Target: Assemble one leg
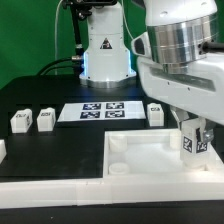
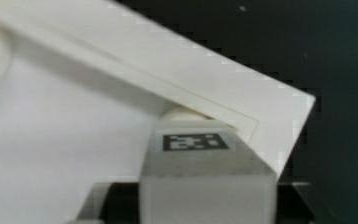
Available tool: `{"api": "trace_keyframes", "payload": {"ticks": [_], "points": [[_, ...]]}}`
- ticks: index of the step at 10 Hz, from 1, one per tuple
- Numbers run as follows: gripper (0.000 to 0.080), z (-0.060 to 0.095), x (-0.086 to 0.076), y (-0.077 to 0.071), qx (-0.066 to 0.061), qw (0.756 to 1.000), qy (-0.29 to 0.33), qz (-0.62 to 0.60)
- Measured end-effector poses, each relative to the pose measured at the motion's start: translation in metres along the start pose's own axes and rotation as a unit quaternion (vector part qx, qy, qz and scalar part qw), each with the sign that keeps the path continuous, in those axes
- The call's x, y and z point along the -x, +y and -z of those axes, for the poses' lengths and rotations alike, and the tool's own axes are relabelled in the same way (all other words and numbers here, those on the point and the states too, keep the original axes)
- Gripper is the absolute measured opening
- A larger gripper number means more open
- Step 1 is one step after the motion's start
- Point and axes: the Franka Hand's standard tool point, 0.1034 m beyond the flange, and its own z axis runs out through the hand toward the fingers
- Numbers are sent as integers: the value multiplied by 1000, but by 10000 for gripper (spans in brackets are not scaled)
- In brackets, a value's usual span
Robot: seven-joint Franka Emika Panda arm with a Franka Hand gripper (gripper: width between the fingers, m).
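Observation:
My gripper sits askew to the tray's corner rim; next I open, swing back square, then grip the leg [image 1: 196, 147] for another turn.
My gripper [image 1: 192, 143] is shut on a leg [image 1: 193, 141], a small white post with a black-and-white tag, and holds it upright over the right near corner of the large white tray [image 1: 140, 150]. In the wrist view the leg [image 2: 201, 160] sits between my dark fingers [image 2: 119, 200], its tagged end toward the tray's corner rim [image 2: 247, 100]. Three more legs stand on the table: two at the exterior view's left [image 1: 20, 121] [image 1: 45, 119] and one by the tray's back right [image 1: 154, 113].
The marker board [image 1: 100, 110] lies flat behind the tray. The robot base [image 1: 103, 50] stands at the back. A round socket [image 1: 119, 143] shows in the tray's back left corner. A white piece [image 1: 2, 150] sits at the exterior view's left edge.

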Motion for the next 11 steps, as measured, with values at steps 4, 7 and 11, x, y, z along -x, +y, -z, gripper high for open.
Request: {"api": "trace_keyframes", "payload": {"ticks": [4,7,11], "points": [[294,1,2,-2,-4,995,-13,-103],[615,0,2,-1,-2,1000,-12,4],[648,-1,10,2,-2,968,-4,251]]}}
